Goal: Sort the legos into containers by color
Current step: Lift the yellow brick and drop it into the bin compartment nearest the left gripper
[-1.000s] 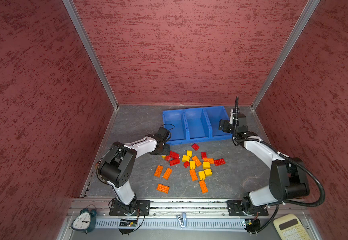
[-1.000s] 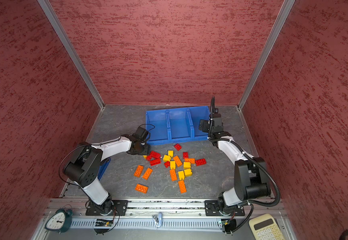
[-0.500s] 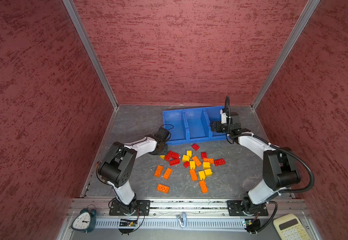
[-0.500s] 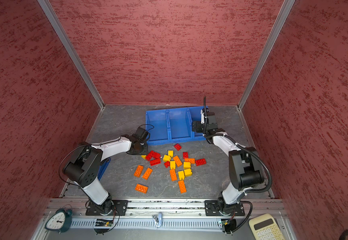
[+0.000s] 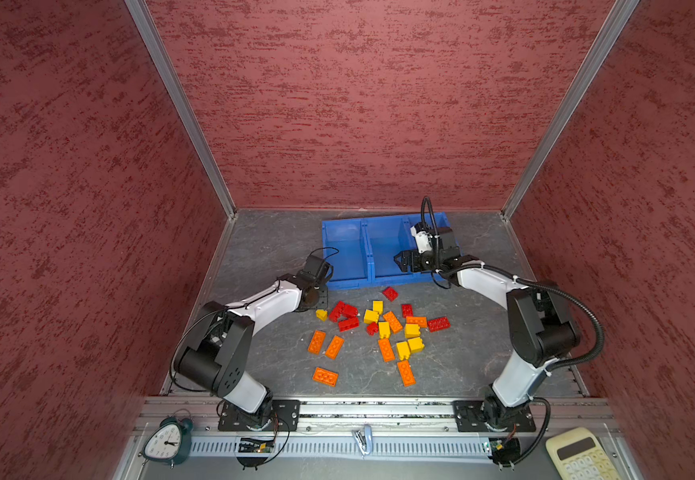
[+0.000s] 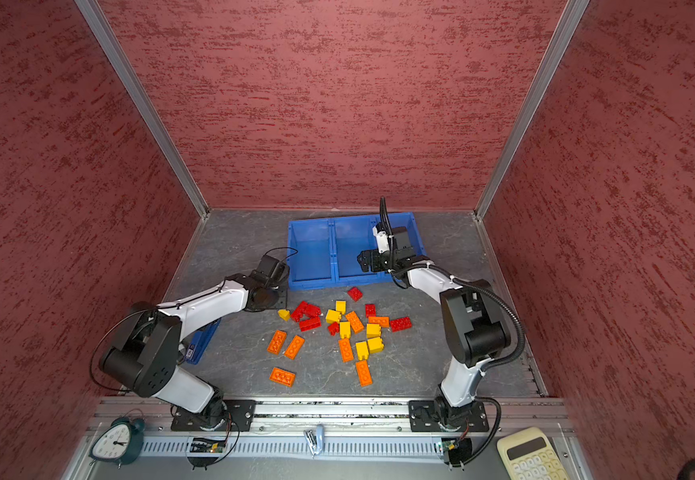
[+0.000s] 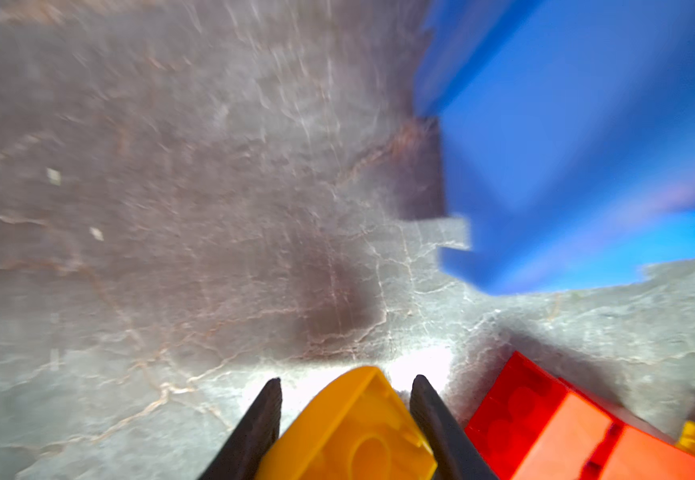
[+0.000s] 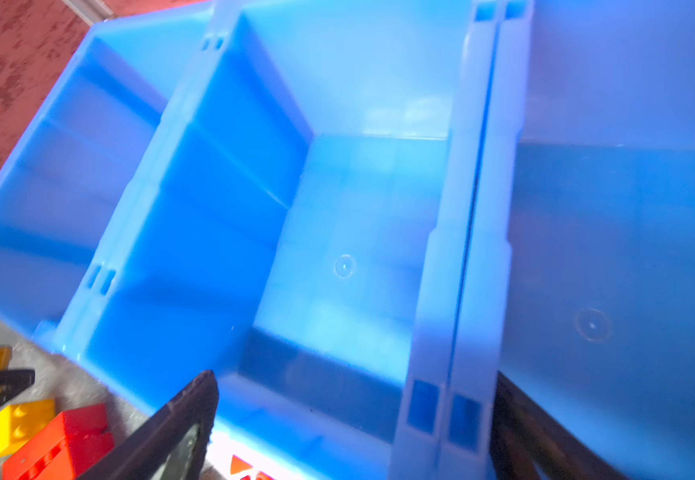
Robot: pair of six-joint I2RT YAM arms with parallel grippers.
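Observation:
Next, my left gripper sets the small yellow lego free inside the nearest blue container (image 5: 333, 251), placing it close to that container's outer side.
Red, yellow and orange legos (image 5: 383, 328) lie scattered on the grey floor in front of three joined blue containers (image 5: 364, 245). My left gripper (image 7: 346, 380) is low at the pile's left edge, shut on a small yellow lego (image 7: 350, 432), which is hidden in both top views (image 5: 321, 314) (image 6: 283, 314); the yellow lego that shows by the gripper there is another, on the floor. Red legos (image 7: 516, 415) lie right beside it. My right gripper (image 8: 354, 415) hangs open and empty over the containers (image 8: 213, 208), near the wall between the middle and right ones (image 5: 400, 262). The parts of the containers that I can see hold nothing.
Red textured walls close in the back and both sides. An alarm clock (image 5: 167, 440) and a calculator (image 5: 578, 453) sit beyond the front rail. A flat blue object (image 6: 202, 340) lies under the left arm. Loose orange legos (image 5: 325, 376) lie nearest the front.
My left gripper has closed on the yellow lego at the pile's left edge. My right gripper has swung left from the right end of the containers to over their middle, staying open.

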